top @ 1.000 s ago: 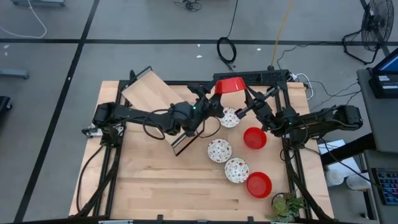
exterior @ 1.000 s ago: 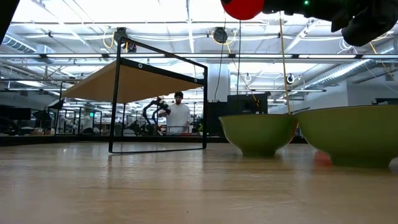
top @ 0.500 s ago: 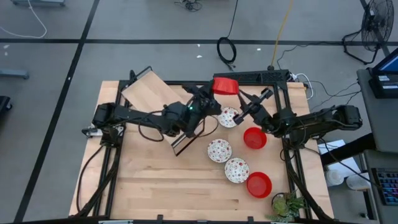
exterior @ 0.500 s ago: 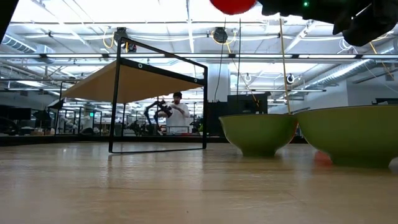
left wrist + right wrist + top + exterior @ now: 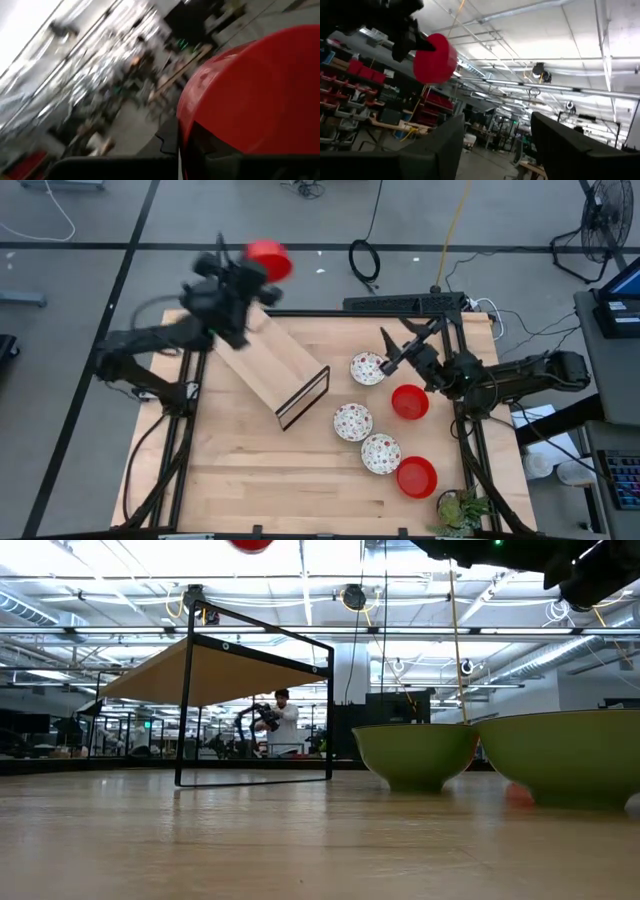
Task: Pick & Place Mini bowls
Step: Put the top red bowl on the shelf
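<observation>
My left gripper is going to let go of the red mini bowl, setting it free on the far end of the small wooden shelf (image 5: 231, 317).
A plain red mini bowl (image 5: 268, 258) hangs high over the table's far left corner, and my left gripper (image 5: 254, 270) is shut on it. It also shows at the low view's top edge (image 5: 250, 544) and in the right wrist view (image 5: 436, 59). My right gripper (image 5: 392, 348) stands open and empty at the far right, pointing up and toward the left. Three white, red-patterned mini bowls (image 5: 368, 368), (image 5: 352, 421), (image 5: 381, 453) and two red ones (image 5: 409, 402), (image 5: 417, 477) rest on their bases on the table. My left gripper holds the red bowl at its rim (image 5: 421, 48), and the fingers (image 5: 215, 150) reach it from the side. Lifted clear of everything, the bowl is tipped onto its side. Which finger is inside and which outside, I cannot tell.
A small wooden shelf on a black wire frame (image 5: 270, 360) stands on the table's far left part, below the held bowl. A plant (image 5: 460, 508) sits at the near right corner. The bare wooden table (image 5: 250, 470) is free at the near left.
My left gripper has taken the red bowl over from my right gripper above the table's far middle. It has then swung fast up and toward the far left corner with the bowl. My right gripper has opened, let go and stayed in place.
</observation>
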Controlling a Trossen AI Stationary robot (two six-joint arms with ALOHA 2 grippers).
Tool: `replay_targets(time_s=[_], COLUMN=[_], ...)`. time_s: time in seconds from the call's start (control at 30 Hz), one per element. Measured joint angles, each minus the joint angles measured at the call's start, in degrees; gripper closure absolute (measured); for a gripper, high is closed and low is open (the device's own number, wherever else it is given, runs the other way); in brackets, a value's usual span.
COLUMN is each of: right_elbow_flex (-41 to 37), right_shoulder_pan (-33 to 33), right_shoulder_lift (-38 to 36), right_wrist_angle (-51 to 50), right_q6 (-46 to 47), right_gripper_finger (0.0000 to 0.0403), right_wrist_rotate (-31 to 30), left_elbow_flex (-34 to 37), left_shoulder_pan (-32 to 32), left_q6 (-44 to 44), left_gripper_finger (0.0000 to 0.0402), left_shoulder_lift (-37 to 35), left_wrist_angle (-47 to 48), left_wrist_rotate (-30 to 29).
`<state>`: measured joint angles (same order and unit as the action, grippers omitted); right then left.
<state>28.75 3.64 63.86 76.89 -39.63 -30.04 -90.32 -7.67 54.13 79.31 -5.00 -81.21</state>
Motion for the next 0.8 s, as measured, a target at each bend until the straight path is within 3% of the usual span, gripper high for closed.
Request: replay_targets(time_s=[0.07,0.17,0.27,0.37,0.43,0.5,0.57,0.8], right_elbow_flex=[0.0,0.0,0.0,0.0,0.0,0.0,0.0,0.0], right_shoulder_pan=[0.1,0.0,0.0,0.0,0.0,0.0,0.0,0.0], right_shoulder_lift=[-0.6,-0.6,-0.6,-0.6,-0.6,-0.6,-0.6,-0.6], right_wrist_angle=[-0.4,-1.4,-1.2,-1.2,-0.8,-0.8,-0.9,-0.9], right_q6=[0.6,1.3,1.4,1.5,1.5,1.5,1.5,1.5], right_gripper_finger=[0.0182,0.0187,0.0194,0.0199,0.0201,0.0202,0.0202,0.0202], right_wrist_rotate=[-0.1,0.1,0.0,0.1,0.1,0.1,0.1,0.1], left_elbow_flex=[0.0,0.1,0.0,0.0,0.0,0.0,0.0,0.1], left_shoulder_pan=[-4.2,-10.7,-19.2,-29.4,-35.7,-40.0,-42.5,-48.5], left_q6=[-10.7,-29.0,-47.0,-61.6,-66.4,-68.1,-68.1,-66.6], left_gripper_finger=[0.0397,0.0397,0.0398,0.0398,0.0399,0.0399,0.0399,0.0398], left_shoulder_lift=[-3.4,-8.0,-11.2,-11.4,-9.9,-7.5,-4.5,2.9], left_wrist_angle=[12.4,28.7,40.8,52.3,60.1,67.4,73.7,87.8], left_wrist_rotate=[1.4,11.5,26.9,46.0,58.8,67.6,71.3,74.4])
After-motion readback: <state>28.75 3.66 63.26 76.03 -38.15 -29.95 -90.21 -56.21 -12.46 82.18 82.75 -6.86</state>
